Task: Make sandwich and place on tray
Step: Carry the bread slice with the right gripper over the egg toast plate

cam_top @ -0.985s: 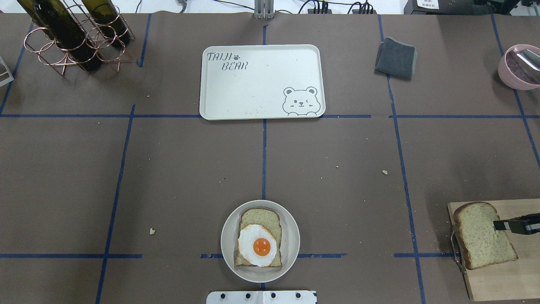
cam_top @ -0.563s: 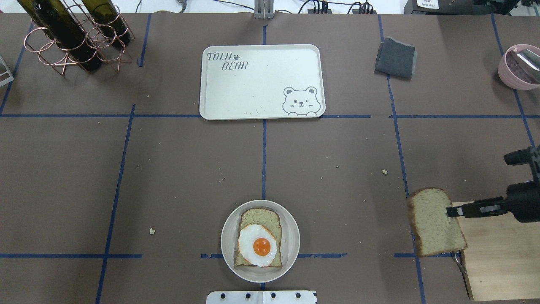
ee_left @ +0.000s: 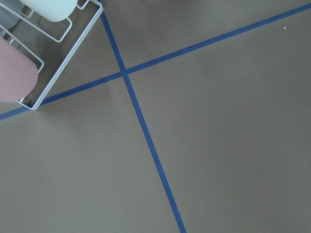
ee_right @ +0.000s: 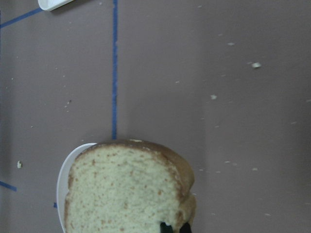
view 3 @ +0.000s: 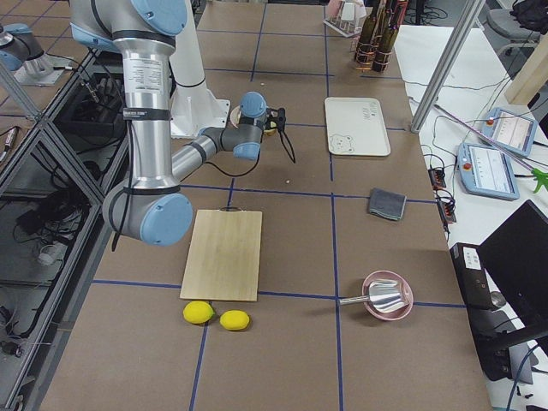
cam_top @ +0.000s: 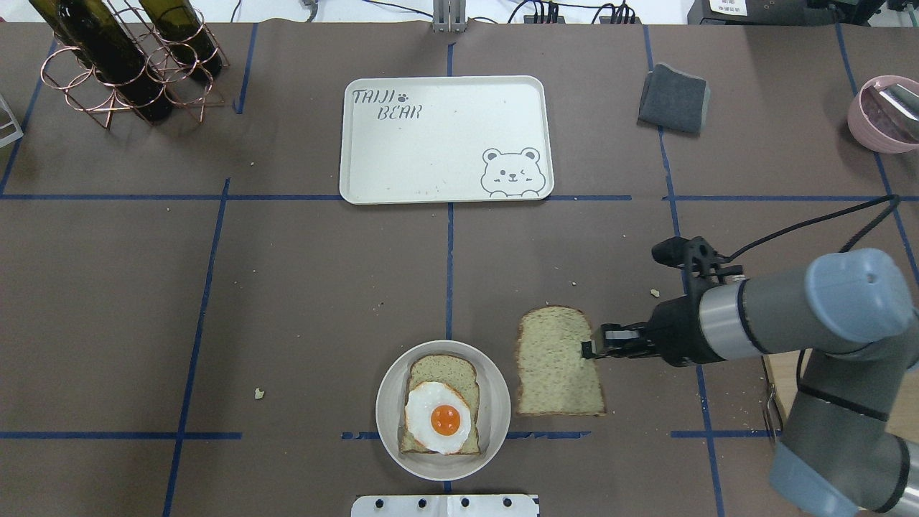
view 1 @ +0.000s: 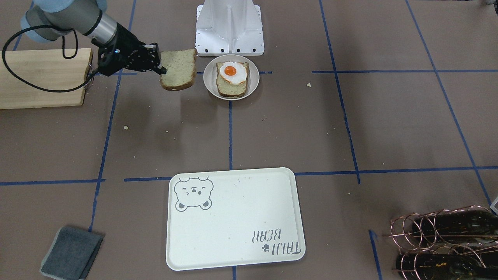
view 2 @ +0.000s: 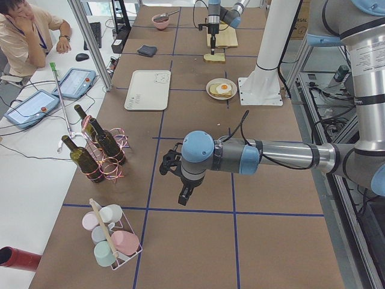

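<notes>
My right gripper is going to release the pale speckled slice of bread on top of the fried egg (view 1: 232, 73) that is on the small plate.
My right gripper (cam_top: 585, 350) is shut on the edge of a pale speckled bread slice (cam_top: 556, 362) and holds it flat above the table, just right of the small round plate (cam_top: 499, 413). It also shows in the front-facing view (view 1: 161, 70). On the plate lies the other slice (cam_top: 449, 370) with the fried egg (cam_top: 439, 418) on top. The cream tray (cam_top: 445, 136) with the bear drawing lies empty at the far middle. The right wrist view shows the held slice (ee_right: 126, 194) over the plate's rim (ee_right: 60, 189). My left gripper (view 2: 184, 195) hangs over bare table far left; I cannot tell its state.
A wooden board (view 1: 39, 77) lies at the right near edge, behind the right arm. A grey cloth (cam_top: 673, 98) and a pink bowl (cam_top: 879, 115) sit far right. A bottle rack (cam_top: 122, 64) stands far left. A cup rack (view 2: 111, 241) is near the left arm.
My right gripper has carried the bread slice off the wooden board and leftward, to just beside the plate. The plate, egg and tray have not moved.
</notes>
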`<state>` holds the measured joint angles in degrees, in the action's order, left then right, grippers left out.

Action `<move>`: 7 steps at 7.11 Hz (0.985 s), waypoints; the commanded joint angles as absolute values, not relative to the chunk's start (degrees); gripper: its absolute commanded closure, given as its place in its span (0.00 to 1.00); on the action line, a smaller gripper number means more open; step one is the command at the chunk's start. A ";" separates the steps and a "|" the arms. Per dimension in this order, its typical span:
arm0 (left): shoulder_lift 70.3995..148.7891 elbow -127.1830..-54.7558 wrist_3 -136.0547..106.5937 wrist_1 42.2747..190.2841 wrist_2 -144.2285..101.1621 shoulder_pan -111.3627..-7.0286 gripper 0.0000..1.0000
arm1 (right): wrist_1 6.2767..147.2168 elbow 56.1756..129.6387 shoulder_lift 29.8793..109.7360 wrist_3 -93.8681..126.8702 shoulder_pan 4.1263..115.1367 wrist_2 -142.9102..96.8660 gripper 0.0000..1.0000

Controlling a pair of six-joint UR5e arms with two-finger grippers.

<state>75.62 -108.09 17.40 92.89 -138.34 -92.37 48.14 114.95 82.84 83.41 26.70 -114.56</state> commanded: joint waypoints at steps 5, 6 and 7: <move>75.50 -107.75 17.40 92.81 -138.34 -92.37 0.00 | 65.92 108.91 67.59 87.10 13.54 -98.18 1.00; 75.50 -107.84 17.40 92.73 -138.34 -92.37 0.00 | 65.92 108.11 67.59 87.10 13.54 -98.17 1.00; 75.50 -107.75 17.40 92.72 -138.34 -92.37 0.00 | 66.00 108.11 67.50 87.01 13.54 -98.26 1.00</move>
<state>75.51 -107.81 17.40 92.75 -138.34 -92.37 65.94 108.59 67.57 87.08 13.58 -98.28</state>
